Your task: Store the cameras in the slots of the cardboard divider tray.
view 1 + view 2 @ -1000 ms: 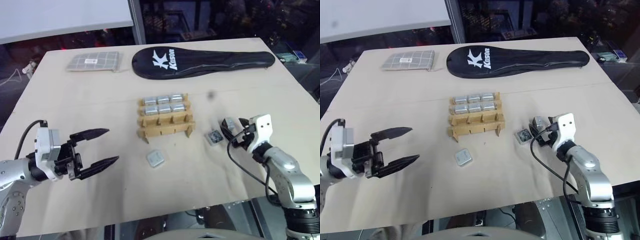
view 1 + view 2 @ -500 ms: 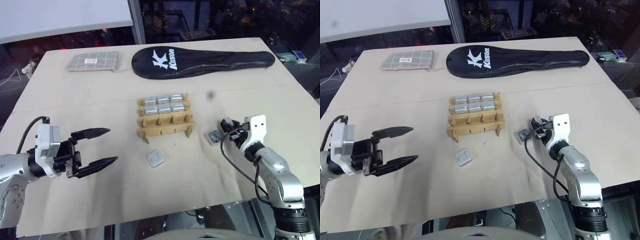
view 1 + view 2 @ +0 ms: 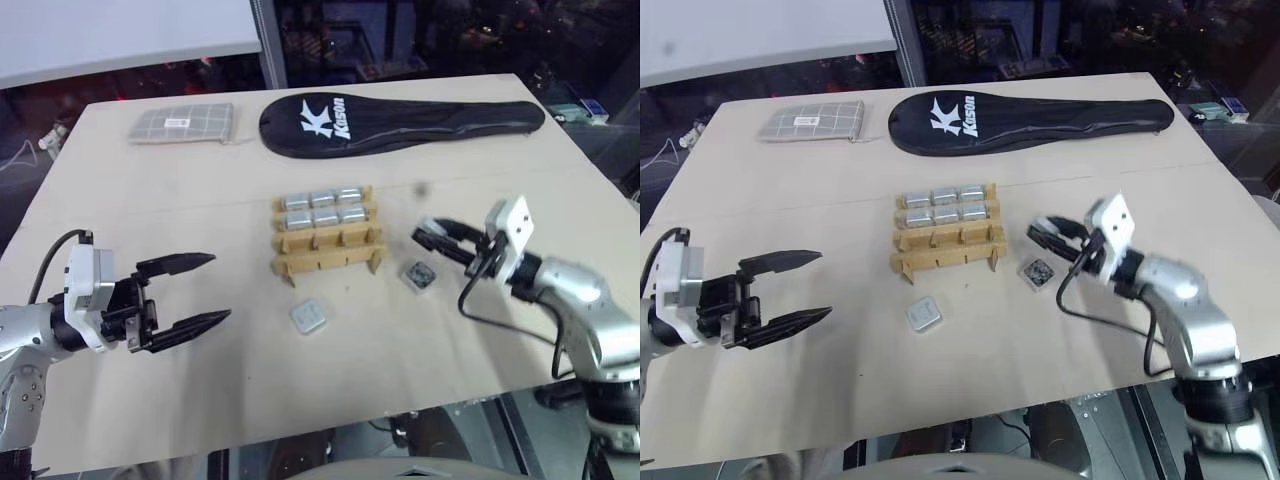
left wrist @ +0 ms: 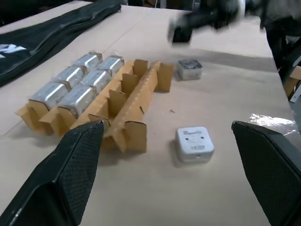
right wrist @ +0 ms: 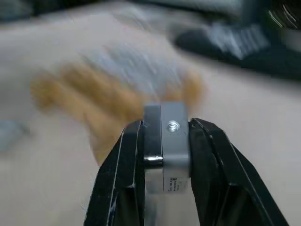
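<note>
Next, my right gripper releases the camera, now held above the table beside the tray, in the empty row's end slot (image 3: 301, 242) closest to my left gripper.
The cardboard divider tray (image 3: 330, 243) stands mid-table, with several silver-grey cameras (image 3: 322, 207) filling its two far rows; the nearest row is empty. One loose camera (image 3: 310, 316) lies in front of the tray and another (image 3: 419, 275) lies to its right. My right gripper (image 3: 435, 237) hovers above the table just right of the tray, shut on a camera (image 5: 167, 141) clamped between its fingers (image 5: 127, 165). Over the table's left side, my left gripper (image 3: 220, 288) stands open and holds nothing. In the left wrist view the tray (image 4: 117, 101) lies ahead.
A long black racket case (image 3: 400, 120) lies across the back of the table. A flat grey checked pouch (image 3: 187, 122) sits at the back left. The table's front edge runs close under both arms.
My right gripper has shut on one of the two cameras beside it, lifted it off the table and swung left towards the tray. The left arm has stayed put.
</note>
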